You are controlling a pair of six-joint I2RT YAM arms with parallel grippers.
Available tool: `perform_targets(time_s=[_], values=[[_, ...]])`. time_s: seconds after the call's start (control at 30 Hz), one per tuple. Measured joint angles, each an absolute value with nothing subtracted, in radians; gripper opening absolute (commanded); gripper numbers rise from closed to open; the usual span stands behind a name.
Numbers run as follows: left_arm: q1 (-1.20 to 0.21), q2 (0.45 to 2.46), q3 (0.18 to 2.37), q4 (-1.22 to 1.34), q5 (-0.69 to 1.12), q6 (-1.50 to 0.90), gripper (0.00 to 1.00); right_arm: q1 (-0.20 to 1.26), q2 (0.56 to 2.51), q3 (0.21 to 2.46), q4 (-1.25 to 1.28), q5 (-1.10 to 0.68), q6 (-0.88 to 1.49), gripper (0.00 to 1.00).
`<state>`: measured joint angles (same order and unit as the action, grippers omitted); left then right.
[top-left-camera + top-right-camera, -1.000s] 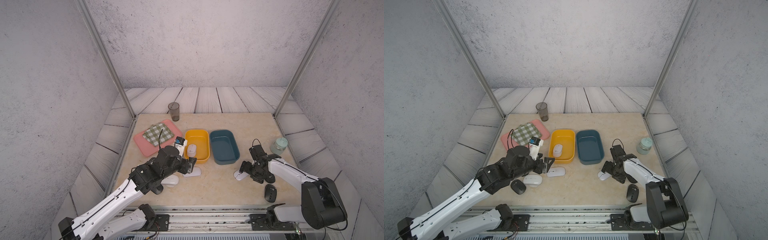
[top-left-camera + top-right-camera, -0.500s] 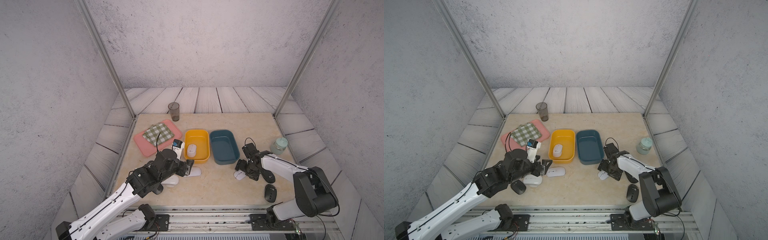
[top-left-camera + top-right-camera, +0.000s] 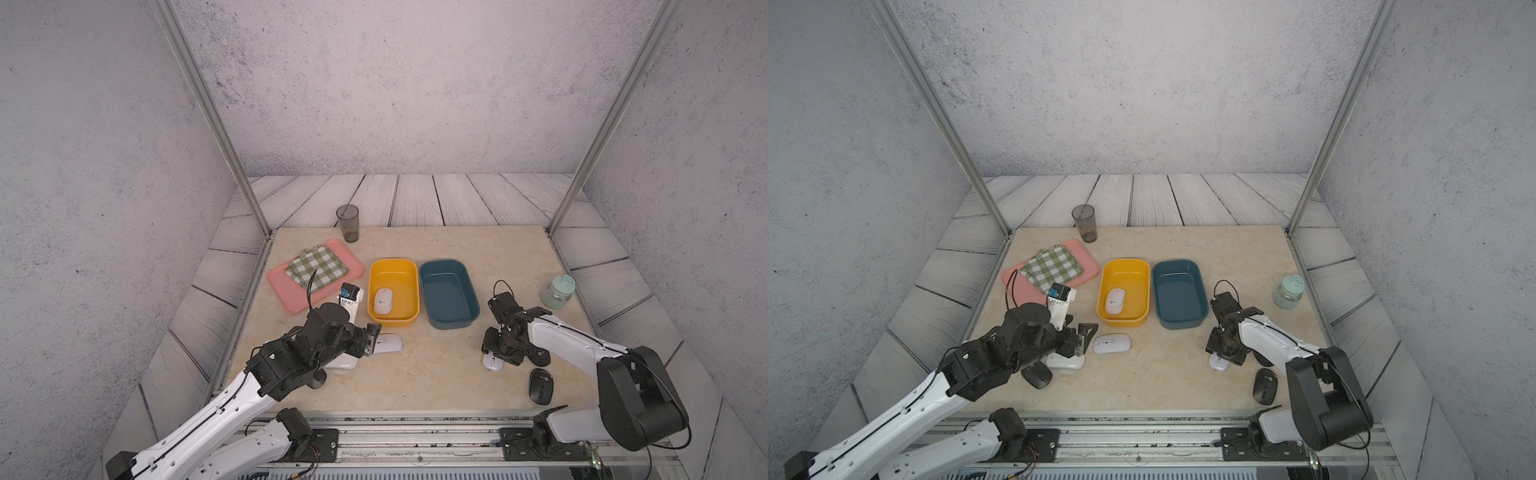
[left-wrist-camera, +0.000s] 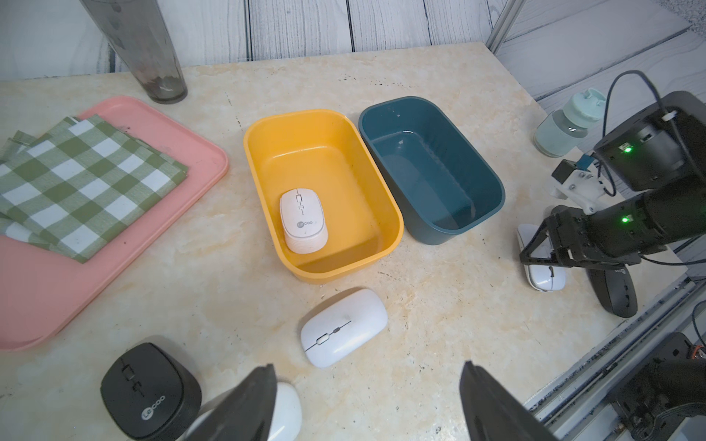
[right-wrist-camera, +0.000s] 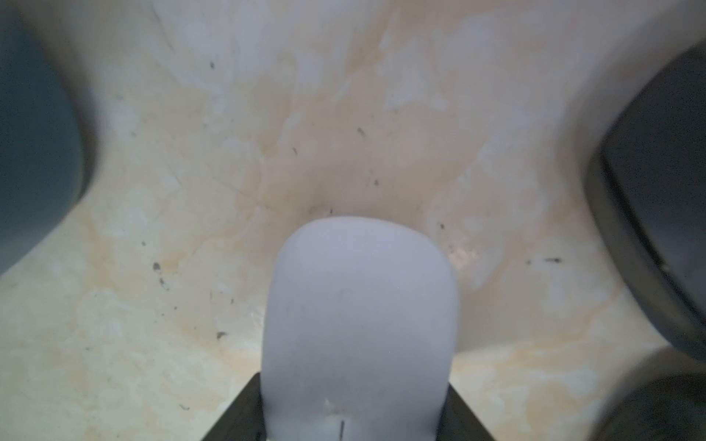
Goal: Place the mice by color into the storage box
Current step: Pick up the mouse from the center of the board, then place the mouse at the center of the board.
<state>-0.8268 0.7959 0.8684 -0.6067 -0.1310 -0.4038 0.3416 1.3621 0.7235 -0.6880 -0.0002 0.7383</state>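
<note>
I need to put the white mouse down on bare table (image 3: 433, 377) between the dark teal box and front rail with my right gripper.
My right gripper (image 3: 493, 356) is down at the table, its jaws closed against both sides of a white mouse (image 5: 359, 313) that still lies on the surface. Two black mice (image 3: 540, 386) (image 3: 539, 355) lie just beside it. My left gripper (image 4: 368, 366) hangs open with nothing in it, above bare table just short of a second white mouse (image 4: 344, 326). A third white mouse (image 3: 1064, 362) and a black mouse (image 4: 147, 389) lie partly under that arm. The yellow storage box (image 3: 392, 263) holds one white mouse (image 3: 382, 301). Beside it, the dark teal box (image 3: 442, 262) is empty.
A pink tray (image 3: 345, 253) with a folded green checked cloth (image 3: 316, 268) sits at the back left, with a dark tumbler (image 3: 347, 223) behind it. A mint-lidded jar (image 3: 557, 291) stands near the right edge. The front rail runs along the table's near edge.
My right gripper has shifted left and lowered over the white mouse, and its jaws have narrowed onto it. The left arm has eased back toward the front-left, still open.
</note>
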Motion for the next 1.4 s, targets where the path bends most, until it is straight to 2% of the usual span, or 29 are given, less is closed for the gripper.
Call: perform_targets(time_s=[0.23,0.47,0.67,0.8,1.3,1.4], values=[[-0.824,0.765,0.868,-0.648,-0.148,-0.392,0.85,0.430,1.217,0.768,-0.798,0.003,0.617,0.50],[-0.751,0.703,0.873,-0.700,-0.131,-0.372,0.87,0.636,1.207,0.926,-0.894,-0.028,0.469,0.51],[-0.678,0.672,0.917,-0.742,-0.101,-0.355,0.87,0.847,1.404,1.129,-0.955,-0.036,0.300,0.53],[-0.669,0.666,0.939,-0.761,-0.096,-0.343,0.87,0.937,1.551,1.177,-0.966,-0.053,0.203,0.53],[-0.663,0.671,0.947,-0.785,-0.080,-0.319,0.87,1.031,1.866,1.213,-0.962,-0.032,-0.064,0.55],[-0.663,0.678,0.947,-0.783,-0.078,-0.317,0.87,1.032,1.868,1.216,-0.955,-0.027,-0.082,0.63]])
